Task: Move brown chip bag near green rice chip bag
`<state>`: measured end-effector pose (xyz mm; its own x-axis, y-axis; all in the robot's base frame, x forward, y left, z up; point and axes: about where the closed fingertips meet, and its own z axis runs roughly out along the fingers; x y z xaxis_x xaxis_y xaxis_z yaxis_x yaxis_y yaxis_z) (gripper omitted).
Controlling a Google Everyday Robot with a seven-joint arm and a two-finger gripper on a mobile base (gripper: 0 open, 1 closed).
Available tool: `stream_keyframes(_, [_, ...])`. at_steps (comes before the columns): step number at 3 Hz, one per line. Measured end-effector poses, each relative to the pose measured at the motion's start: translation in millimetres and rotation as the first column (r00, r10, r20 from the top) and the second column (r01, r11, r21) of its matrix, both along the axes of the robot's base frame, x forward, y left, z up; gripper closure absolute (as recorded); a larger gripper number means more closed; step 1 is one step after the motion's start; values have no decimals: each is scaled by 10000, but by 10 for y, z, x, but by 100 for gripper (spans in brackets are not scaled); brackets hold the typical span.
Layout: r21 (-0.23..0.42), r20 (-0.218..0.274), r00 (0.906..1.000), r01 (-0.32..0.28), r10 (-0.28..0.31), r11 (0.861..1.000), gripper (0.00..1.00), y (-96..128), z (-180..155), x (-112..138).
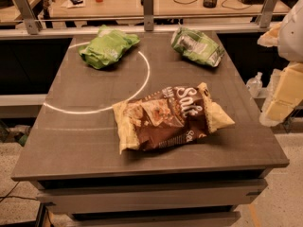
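Observation:
The robot's gripper will next move to the brown chip bag's pale yellow end [218,115], the end closer to the clear bottle, and close there.
The brown chip bag [170,117] lies flat on the front middle of the dark table [71,145]. It is dark brown with pale yellow ends and white "Salt" lettering. Two green bags lie at the back: a bright green one [108,46] at the back left and a green one with a white label [196,46] at the back right. I cannot tell which of them is the rice chip bag. My gripper [280,98] shows as pale blocks at the right edge of the view, beyond the table's right side and apart from all the bags.
A white arc [142,79] is drawn on the tabletop and passes between the bright green bag and the brown bag. A rail with metal posts [148,4] runs behind the table, with a desk of clutter beyond. A clear bottle [254,84] stands to the right.

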<state>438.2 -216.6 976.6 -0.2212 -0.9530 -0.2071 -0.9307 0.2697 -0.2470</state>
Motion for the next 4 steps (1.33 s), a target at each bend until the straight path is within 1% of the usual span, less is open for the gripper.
stream_keyframes(1, [1, 3, 10000, -2, 2, 10000, 0, 1, 0, 0])
stream_keyframes(2, [170, 145, 9992, -372, 370, 9992, 0, 122, -19, 35])
stream_keyframes(3, [850, 184, 9941, -1083, 1071, 9905, 0, 310, -163, 62])
stream_keyframes(4, [1569, -201, 9837, -1737, 1790, 9722, 0, 555, -289, 16])
